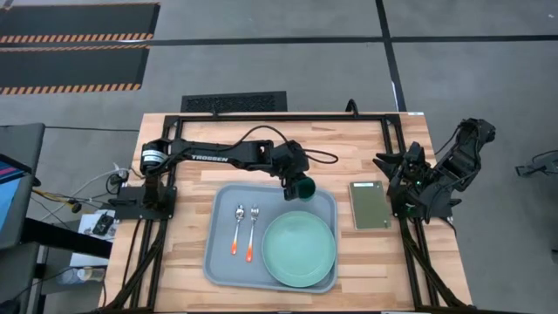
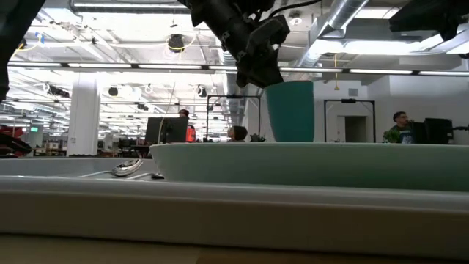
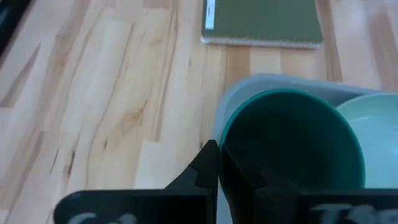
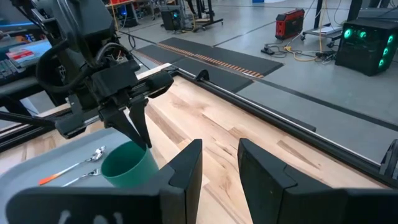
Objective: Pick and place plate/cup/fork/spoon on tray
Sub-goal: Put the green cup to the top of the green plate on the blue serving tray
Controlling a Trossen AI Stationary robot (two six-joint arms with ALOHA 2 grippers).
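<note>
Next, my left gripper lets go of the dark teal cup in the tray's far corner (image 1: 315, 200) (image 3: 280, 135) nearest the pad, beside the plate.
My left gripper (image 1: 296, 181) is shut on the dark teal cup (image 1: 302, 187) over the far right corner of the blue-grey tray (image 1: 225, 262). The cup stands about upright in the low view (image 2: 290, 110), its bottom hidden behind the plate. The mint-green plate (image 1: 299, 249) lies on the tray's right half. The spoon (image 1: 238, 228) and the fork (image 1: 253, 232), both orange-handled, lie side by side on its left half. My right gripper (image 4: 220, 165) is open and empty at the table's right side. My left gripper pinches the cup's rim (image 3: 221, 140) on the side toward the table's far edge, one finger inside the cup and one outside. The fingers (image 4: 140, 127) come from above, slanting down. Whether the cup's bottom rests on the tray I cannot tell.
A small grey-green pad (image 1: 370, 205) lies on the wood right of the tray, close to my right arm (image 1: 427, 179). Bare wooden table lies beyond the tray's far edge. People sit in the room behind the table.
</note>
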